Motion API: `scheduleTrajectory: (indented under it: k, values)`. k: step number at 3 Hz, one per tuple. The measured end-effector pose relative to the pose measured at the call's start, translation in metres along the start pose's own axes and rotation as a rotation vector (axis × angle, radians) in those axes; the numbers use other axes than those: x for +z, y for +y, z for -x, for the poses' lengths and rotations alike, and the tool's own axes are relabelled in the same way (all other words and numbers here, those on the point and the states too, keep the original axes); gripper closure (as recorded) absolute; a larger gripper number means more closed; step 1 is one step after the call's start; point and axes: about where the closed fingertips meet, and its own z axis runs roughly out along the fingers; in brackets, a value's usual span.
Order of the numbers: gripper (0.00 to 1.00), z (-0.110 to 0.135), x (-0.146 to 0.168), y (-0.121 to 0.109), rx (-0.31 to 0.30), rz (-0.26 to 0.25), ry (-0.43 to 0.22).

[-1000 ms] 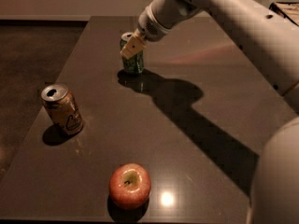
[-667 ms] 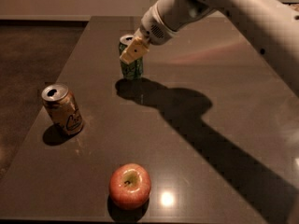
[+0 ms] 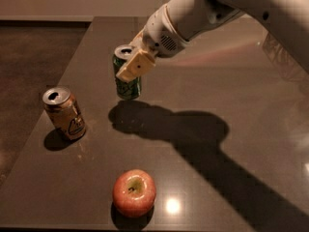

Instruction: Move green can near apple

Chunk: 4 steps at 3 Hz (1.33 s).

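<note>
Next, my gripper puts the green can down on the table [image 3: 110, 126] next to the orange-tan can, behind the apple.
The green can [image 3: 127, 84] is dark green with pale markings and a silver top. It hangs upright a little above the dark table [image 3: 241, 110], at the centre left. My gripper [image 3: 129, 67] is shut on it, with one tan finger [image 3: 136, 65] across its front and the other finger hidden behind it. The can's shadow lies on the table just below and in front of it. The red-pink apple [image 3: 134, 192] sits near the table's front edge, well in front of the can and apart from it.
An orange-tan can [image 3: 64, 113] stands upright at the left of the table, near its left edge. My white arm [image 3: 231, 8] reaches in from the upper right and casts a broad shadow across the table's middle.
My gripper has lifted the green can off the table and carried it forward, toward the apple. The apple and the orange-tan can have not moved.
</note>
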Motion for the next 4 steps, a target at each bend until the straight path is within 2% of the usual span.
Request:
scheduleTrajectory:
  k: [1, 3, 4]
  values:
    - [1.00, 0.004, 0.007, 0.026, -0.043, 0.045, 0.005]
    - [1.00, 0.001, 0.030, 0.060, -0.103, 0.100, 0.056]
    - [0.85, 0.002, 0.042, 0.070, -0.101, 0.124, 0.067]
